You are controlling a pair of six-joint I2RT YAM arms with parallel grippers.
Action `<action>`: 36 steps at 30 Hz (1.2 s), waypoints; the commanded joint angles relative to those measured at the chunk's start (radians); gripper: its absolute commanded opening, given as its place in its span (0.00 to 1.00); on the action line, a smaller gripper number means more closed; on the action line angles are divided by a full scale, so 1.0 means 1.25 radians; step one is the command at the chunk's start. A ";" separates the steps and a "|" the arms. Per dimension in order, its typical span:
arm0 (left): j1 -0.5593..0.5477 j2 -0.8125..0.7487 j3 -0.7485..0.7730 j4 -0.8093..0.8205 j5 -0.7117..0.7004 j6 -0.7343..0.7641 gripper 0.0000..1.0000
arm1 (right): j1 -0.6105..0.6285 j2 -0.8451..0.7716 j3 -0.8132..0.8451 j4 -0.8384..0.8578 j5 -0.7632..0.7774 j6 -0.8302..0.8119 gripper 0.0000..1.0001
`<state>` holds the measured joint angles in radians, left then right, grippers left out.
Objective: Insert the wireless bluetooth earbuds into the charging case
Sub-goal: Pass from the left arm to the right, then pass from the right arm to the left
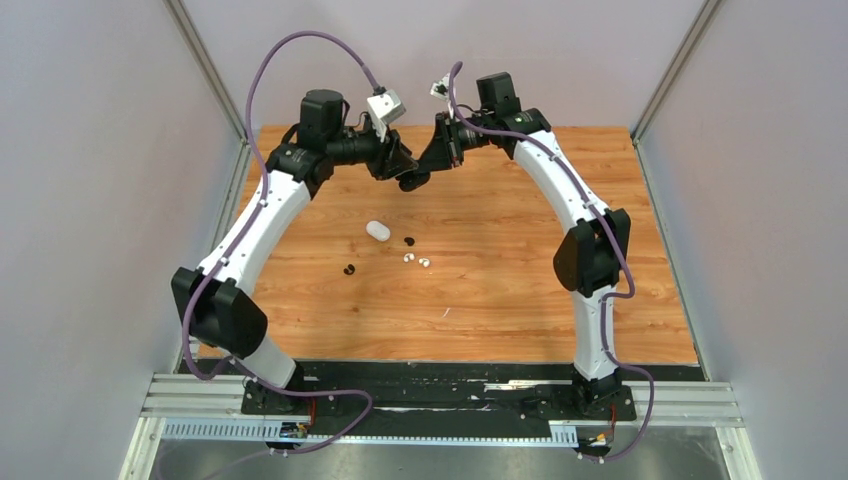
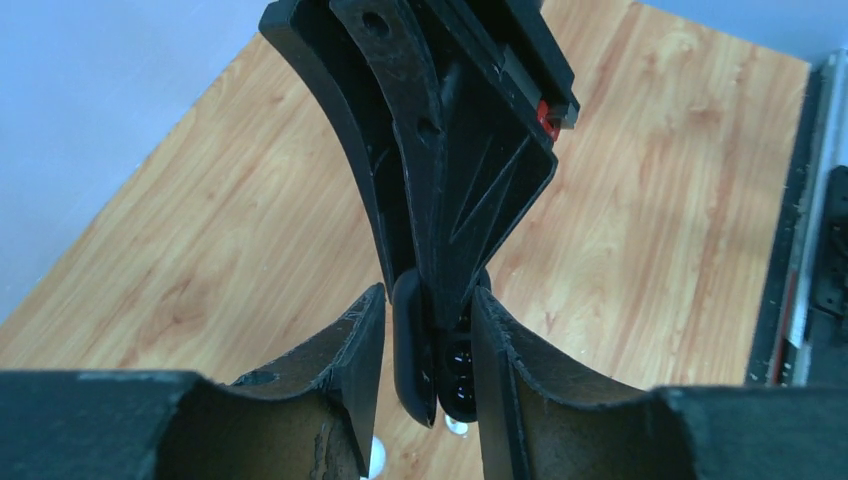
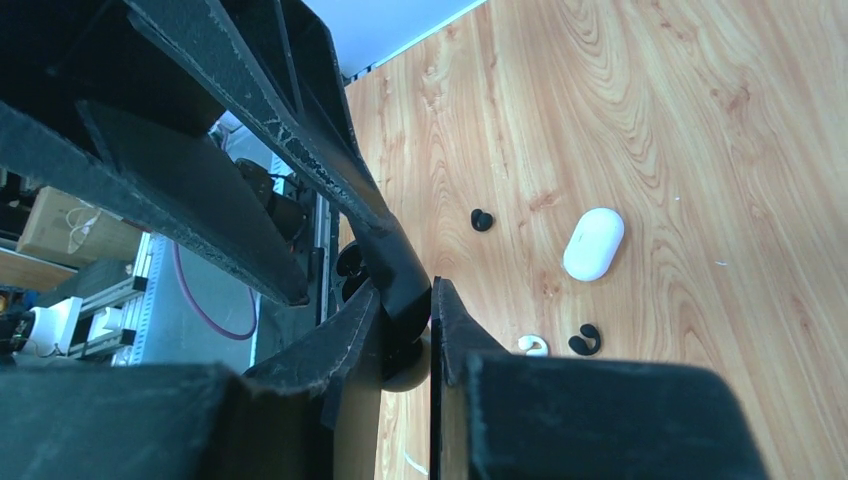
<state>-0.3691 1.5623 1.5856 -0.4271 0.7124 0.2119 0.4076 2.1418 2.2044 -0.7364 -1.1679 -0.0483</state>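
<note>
My left fingers span the black charging case's lid and base, so they should open and pinch just the lid [image 2: 413, 345], keeping the sockets exposed.
A black charging case [image 1: 413, 182] hangs in the air over the far middle of the table, held by my right gripper alone. My left gripper [image 1: 405, 172] is open around it; in the left wrist view the case [image 2: 458, 370] sits between my fingers with its lid [image 2: 413, 350] slightly ajar and two dark sockets showing. My right gripper [image 1: 432, 160] is shut on the same case [image 3: 400, 290] from the opposite side. On the table lie two black earbuds [image 1: 408, 241] [image 1: 349, 269] and two white earbuds [image 1: 407, 258] [image 1: 424, 263]. A closed white case [image 1: 376, 230] lies beside them.
The wooden table [image 1: 633, 304] is bounded by grey walls left, right and back. The right wrist view shows the white case [image 3: 593, 243], two black buds [image 3: 481, 219] [image 3: 585, 340] and a white bud [image 3: 532, 345] below the grippers.
</note>
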 commanded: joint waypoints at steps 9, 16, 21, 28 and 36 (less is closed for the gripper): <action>0.028 0.095 0.164 -0.223 0.151 0.026 0.48 | 0.019 -0.015 0.048 -0.012 0.018 -0.056 0.06; 0.043 0.122 0.237 -0.334 0.143 0.118 0.46 | 0.021 -0.013 0.048 -0.014 0.018 -0.056 0.07; 0.052 0.126 0.240 -0.345 0.147 0.128 0.48 | 0.021 -0.014 0.047 -0.016 0.021 -0.057 0.07; 0.055 0.147 0.252 -0.355 0.158 0.137 0.37 | 0.022 -0.017 0.047 -0.019 0.024 -0.060 0.07; 0.056 0.162 0.264 -0.379 0.172 0.159 0.22 | 0.026 -0.016 0.048 -0.018 0.027 -0.061 0.07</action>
<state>-0.2974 1.7527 1.8656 -0.8536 0.8814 0.3763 0.4316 2.1418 2.2189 -0.7837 -1.1301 -0.1043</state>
